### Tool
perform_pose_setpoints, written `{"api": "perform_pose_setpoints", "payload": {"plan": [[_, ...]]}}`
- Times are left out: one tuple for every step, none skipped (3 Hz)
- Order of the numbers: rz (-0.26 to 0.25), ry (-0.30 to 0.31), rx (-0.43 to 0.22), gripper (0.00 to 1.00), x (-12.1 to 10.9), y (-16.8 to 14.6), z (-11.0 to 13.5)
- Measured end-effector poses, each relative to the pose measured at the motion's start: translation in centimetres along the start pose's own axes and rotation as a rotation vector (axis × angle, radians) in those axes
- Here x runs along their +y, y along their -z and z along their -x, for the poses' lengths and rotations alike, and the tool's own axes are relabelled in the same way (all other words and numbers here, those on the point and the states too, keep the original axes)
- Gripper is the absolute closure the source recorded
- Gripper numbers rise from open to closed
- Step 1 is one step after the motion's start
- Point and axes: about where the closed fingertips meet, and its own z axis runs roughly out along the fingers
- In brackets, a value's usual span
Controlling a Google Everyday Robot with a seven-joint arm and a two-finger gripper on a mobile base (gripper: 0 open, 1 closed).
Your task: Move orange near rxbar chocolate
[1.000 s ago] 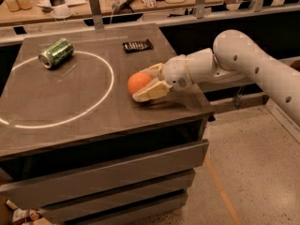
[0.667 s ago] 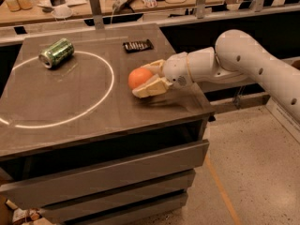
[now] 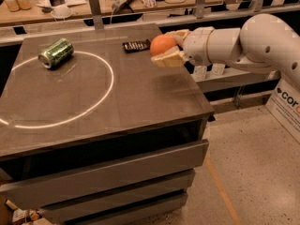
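Observation:
I need to bring the orange to the table (image 3: pixel 162 44) close beside the rxbar chocolate's near end, towards the far edge of the table. My gripper needs to let go of it there.
The orange (image 3: pixel 161 44) is round and plain, held between the two pale fingers (image 3: pixel 169 58) of my gripper (image 3: pixel 168 46), lifted above the table near its far right side. The gripper is shut on the orange; the white arm reaches in from the right. The rxbar chocolate (image 3: pixel 136 45), a small flat dark bar with pale lettering, lies on the table just left of the orange, a short gap away.
A green drink can (image 3: pixel 56 53) lies on its side at the far left, on a pale ring of light on the grey table top (image 3: pixel 117 93). Drawers sit below the top. A cluttered bench stands behind the table.
The gripper has lifted the orange off the table and carried it towards the far edge, closer to the dark bar.

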Motion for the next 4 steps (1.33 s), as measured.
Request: {"api": "perform_pose_setpoints", "payload": {"plan": [[-0.127, -0.004, 0.002, 1.00, -4.6, 0.7, -0.9], [-0.189, -0.025, -0.003, 1.00, -8.6, -0.4, -2.5], [-0.205, -0.053, -0.013, 1.00, -12.3, -3.2, -4.2], [-0.186, -0.072, 0.000, 1.00, -13.8, -5.8, -5.3]]}}
